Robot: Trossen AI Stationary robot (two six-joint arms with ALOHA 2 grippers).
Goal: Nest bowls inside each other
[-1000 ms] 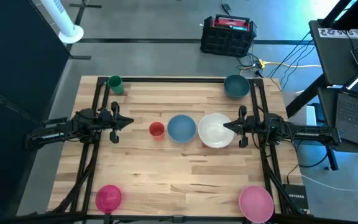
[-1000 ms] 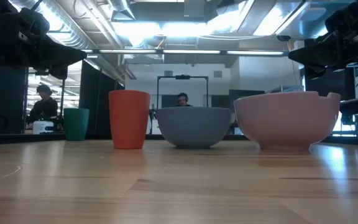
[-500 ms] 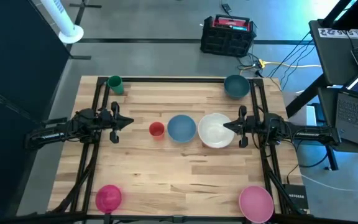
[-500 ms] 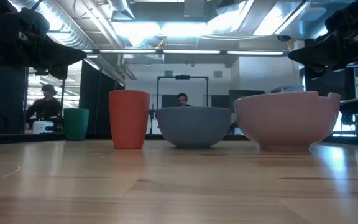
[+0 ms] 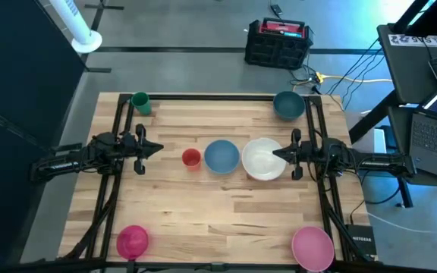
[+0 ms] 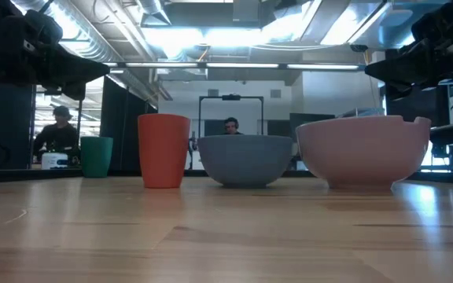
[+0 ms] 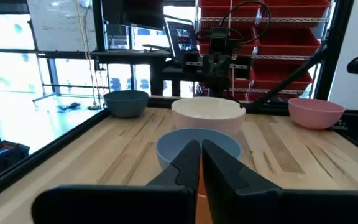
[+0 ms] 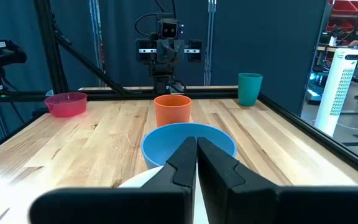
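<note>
Next, my right gripper grips the rim (image 5: pixel 276 112) of the teal bowl on the side that faces the light blue bowl.
A light blue bowl (image 5: pixel 221 155) and a white bowl (image 5: pixel 263 158) stand side by side at the table's middle, each upright on its base. A teal bowl (image 5: pixel 288 105) sits at the far right, a magenta bowl (image 5: pixel 133 241) at the near left, a pale pink bowl (image 5: pixel 312 247) at the near right. My left gripper (image 5: pixel 160 149) hangs shut above the table's left side, pointing level toward the red cup (image 5: pixel 191 157). My right gripper (image 5: pixel 275 154) hangs shut over the white bowl's right rim, clear of it.
A small red cup stands left of the blue bowl; a small green cup (image 5: pixel 140 102) stands at the far left corner. Black frame rails (image 5: pixel 112 189) run along both sides of the table. People show in the room beyond the table in the low view.
</note>
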